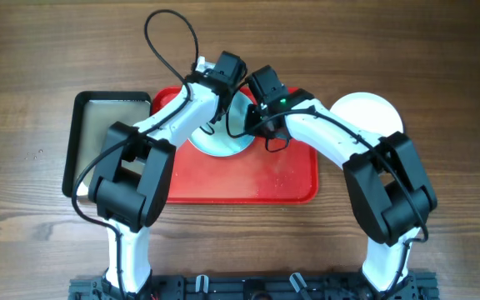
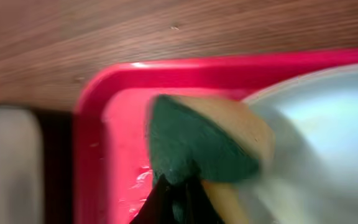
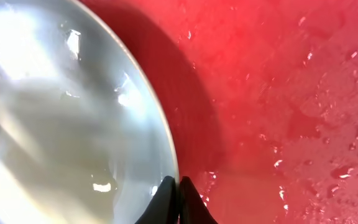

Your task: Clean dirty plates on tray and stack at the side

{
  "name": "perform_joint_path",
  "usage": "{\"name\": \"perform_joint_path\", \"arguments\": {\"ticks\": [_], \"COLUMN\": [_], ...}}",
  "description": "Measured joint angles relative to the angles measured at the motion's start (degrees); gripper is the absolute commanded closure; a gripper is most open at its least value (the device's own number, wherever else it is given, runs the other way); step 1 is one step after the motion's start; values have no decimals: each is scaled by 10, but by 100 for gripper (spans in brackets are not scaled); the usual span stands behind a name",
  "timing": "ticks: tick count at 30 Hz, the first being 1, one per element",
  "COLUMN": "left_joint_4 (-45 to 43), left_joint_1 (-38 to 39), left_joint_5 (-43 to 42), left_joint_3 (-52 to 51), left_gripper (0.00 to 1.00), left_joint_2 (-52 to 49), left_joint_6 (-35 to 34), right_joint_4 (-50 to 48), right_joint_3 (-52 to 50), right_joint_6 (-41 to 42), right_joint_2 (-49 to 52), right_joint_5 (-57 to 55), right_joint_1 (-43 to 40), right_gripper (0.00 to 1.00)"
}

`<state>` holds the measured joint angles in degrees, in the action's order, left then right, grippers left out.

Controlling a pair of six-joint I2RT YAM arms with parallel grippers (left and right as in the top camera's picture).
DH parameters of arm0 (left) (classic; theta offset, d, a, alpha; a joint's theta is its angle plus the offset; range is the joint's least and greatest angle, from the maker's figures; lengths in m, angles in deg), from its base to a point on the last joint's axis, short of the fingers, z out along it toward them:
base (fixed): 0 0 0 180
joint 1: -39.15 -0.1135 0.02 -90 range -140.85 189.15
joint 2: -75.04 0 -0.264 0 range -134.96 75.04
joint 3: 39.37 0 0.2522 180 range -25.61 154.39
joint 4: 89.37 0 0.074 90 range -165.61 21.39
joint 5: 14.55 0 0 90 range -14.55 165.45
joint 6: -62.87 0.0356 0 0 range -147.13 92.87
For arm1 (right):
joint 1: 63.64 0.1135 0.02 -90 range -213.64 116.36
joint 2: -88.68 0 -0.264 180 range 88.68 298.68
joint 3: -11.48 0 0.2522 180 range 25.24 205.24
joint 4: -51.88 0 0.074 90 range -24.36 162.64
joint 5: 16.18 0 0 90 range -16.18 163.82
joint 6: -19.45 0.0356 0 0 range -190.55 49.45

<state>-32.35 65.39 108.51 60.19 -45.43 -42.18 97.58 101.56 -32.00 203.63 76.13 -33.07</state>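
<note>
The pale plate will lie flat on the middle of the red tray [image 1: 227, 145] when I let go of it there with my right gripper.
A pale plate [image 1: 223, 140] is on the red tray [image 1: 248, 185], apparently tilted up. My right gripper [image 1: 255, 117] is shut on its rim, and the right wrist view shows the fingertips [image 3: 179, 186] pinching the edge of the glossy plate [image 3: 61, 124] above the wet tray [image 3: 291, 93]. My left gripper [image 1: 223, 102] is shut on a green-and-yellow sponge [image 2: 197, 143]. It presses the sponge against the plate's edge [image 2: 328, 137] near the tray's corner [image 2: 117, 124]. A white plate [image 1: 365, 112] lies on the table to the right of the tray. I cannot tell whether it is a single plate or a stack.
A smaller black tray [image 1: 77, 142] lies left of the red tray, close to its edge, and it also shows in the left wrist view [image 2: 55, 162]. Both arms cross over the back half of the red tray. The bare wooden table surrounds the trays.
</note>
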Motion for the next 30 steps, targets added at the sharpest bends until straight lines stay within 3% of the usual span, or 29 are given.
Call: {"name": "perform_joint_path", "arguments": {"ticks": [5,12,17,23,30], "left_joint_4": [76,134,161,161,161], "left_joint_1": [-20,-64,-99,-119,-119], "left_joint_5": [23,-205,-260,-271,-272], "left_joint_3": [43,55,54,54,54], "left_gripper": [96,96,96,96,96], "left_joint_2": [13,80,80,80,80], "left_joint_6": [-33,-44,-53,-55,-55], "right_joint_4": [12,19,93,161,183], "right_joint_3": [0,0,-1,-1,-1], "right_joint_6": [-6,-94,-147,-165,-183], "right_joint_2": [0,0,-52,-187,-190], "right_joint_5": [-11,75,105,-12,-117], "right_joint_1": [-7,-10,-15,-30,-29], "right_gripper": [96,96,96,96,96]}}
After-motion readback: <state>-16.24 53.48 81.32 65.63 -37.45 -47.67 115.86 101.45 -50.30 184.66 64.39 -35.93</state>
